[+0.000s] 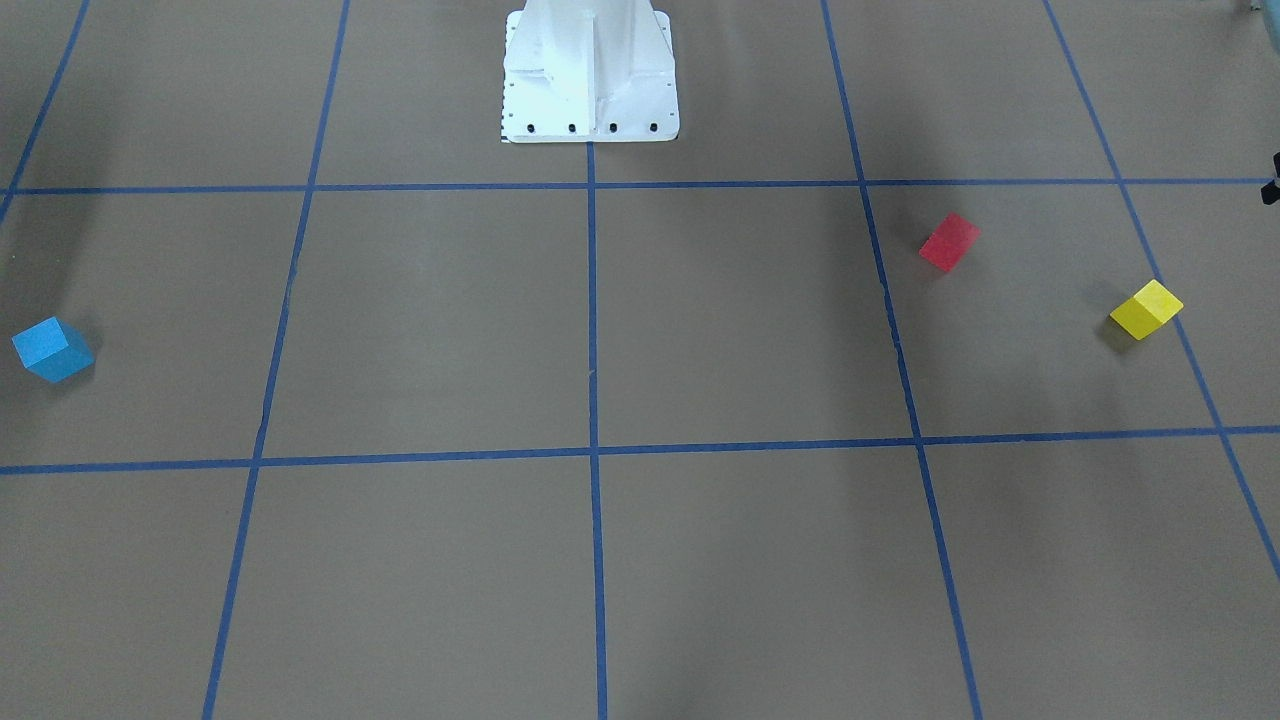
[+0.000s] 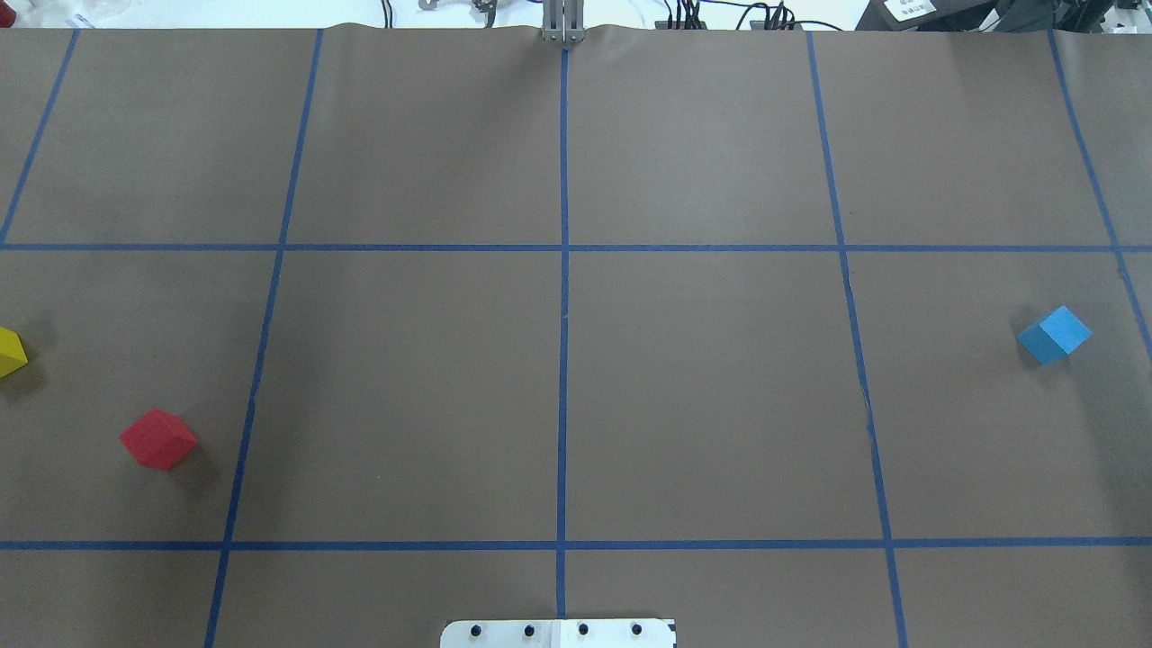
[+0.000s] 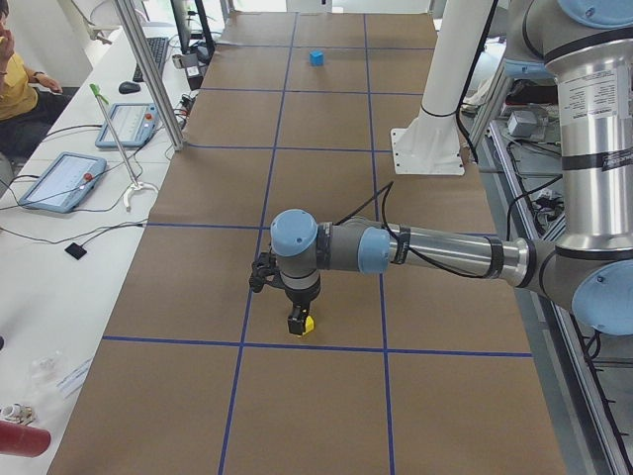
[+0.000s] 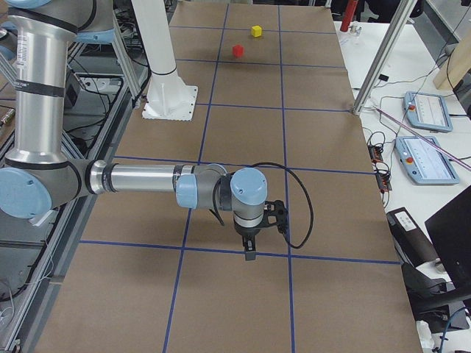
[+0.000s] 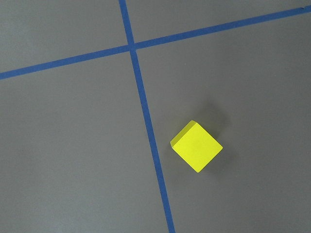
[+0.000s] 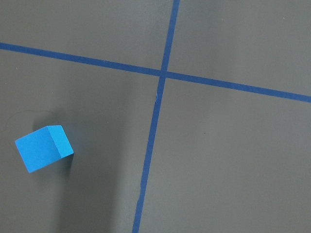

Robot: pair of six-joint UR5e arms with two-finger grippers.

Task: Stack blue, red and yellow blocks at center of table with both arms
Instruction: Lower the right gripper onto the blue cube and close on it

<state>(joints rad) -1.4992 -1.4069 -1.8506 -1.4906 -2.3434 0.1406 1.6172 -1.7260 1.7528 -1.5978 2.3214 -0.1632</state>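
The robot's right gripper should move to the blue block next and close on its opposite sides (image 1: pixel 54 349) (image 6: pixel 43 149), because this block belongs at the center of the table.
The blue block (image 2: pixel 1055 335) lies at the table's right, and it also shows in the front view (image 1: pixel 52 349) and the right wrist view (image 6: pixel 43 148). The red block (image 2: pixel 159 438) and the yellow block (image 2: pixel 9 352) lie at the left. In the exterior left view my left gripper (image 3: pixel 297 322) hangs well above the table, clear of the yellow block (image 3: pixel 309 326), which lies right of centre in the left wrist view (image 5: pixel 197 146). My right gripper (image 4: pixel 250 252) hangs high over the table's right end. Both show only in side views, so I cannot tell whether they are open or shut.
The white robot base (image 1: pixel 590 80) stands at the table's robot-side middle. Blue tape lines (image 2: pixel 563 315) divide the brown table into squares. Tablets (image 4: pixel 425 158) and cables lie on the operators' bench, and metal posts (image 3: pixel 148 74) stand along that edge.
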